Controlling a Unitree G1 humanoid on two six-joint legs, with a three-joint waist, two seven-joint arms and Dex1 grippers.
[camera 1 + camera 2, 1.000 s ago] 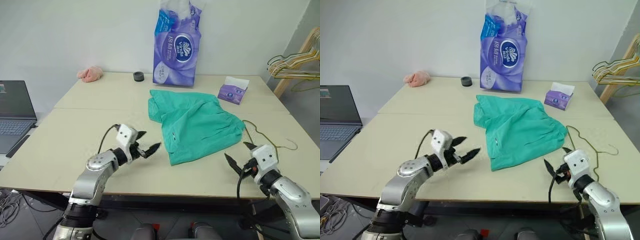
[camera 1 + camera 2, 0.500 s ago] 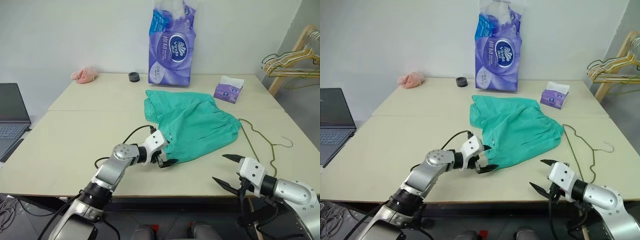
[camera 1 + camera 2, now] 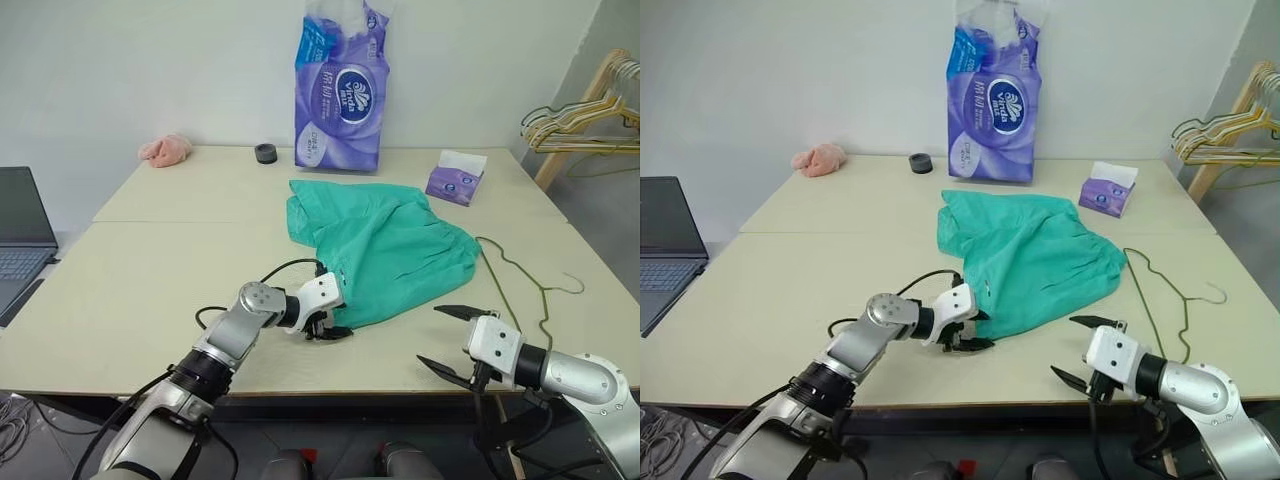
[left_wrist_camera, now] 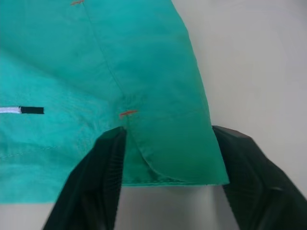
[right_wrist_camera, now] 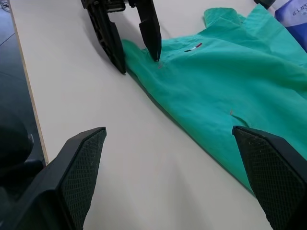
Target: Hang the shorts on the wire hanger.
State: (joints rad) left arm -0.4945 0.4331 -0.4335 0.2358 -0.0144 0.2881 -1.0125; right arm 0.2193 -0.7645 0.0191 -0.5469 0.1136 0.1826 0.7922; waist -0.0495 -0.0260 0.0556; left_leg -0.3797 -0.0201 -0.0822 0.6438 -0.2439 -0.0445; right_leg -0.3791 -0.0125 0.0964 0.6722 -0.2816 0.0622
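Note:
My right gripper is going to close on the near corner of the shorts' waistband [image 3: 471, 276], at the end next to the wire hanger.
The teal-green shorts [image 3: 385, 245] lie flat in the middle of the table. My left gripper [image 3: 335, 328] is down at their near corner, and its two black fingers straddle that hem corner [image 4: 172, 158], still apart: one rests on the cloth, the other at its edge. From the right wrist, the left gripper [image 5: 139, 62] stands over the same corner. The thin olive wire hanger [image 3: 542, 290] lies on the table just right of the shorts. My right gripper [image 3: 430, 335] hovers open at the near right table edge with nothing between its fingers.
A tall purple tissue pack [image 3: 340, 85], a small tissue box [image 3: 455, 180], a black roll [image 3: 265, 153] and a pink cloth lump [image 3: 165, 150] stand along the back. A laptop [image 3: 20, 235] sits at far left. A wooden rack with hangers [image 3: 585, 115] stands at right.
My left gripper swung right from bare table to the shorts' near corner, dropped onto it, and its fingers have narrowed. The right gripper drew left and rolled. The camera shifted a little.

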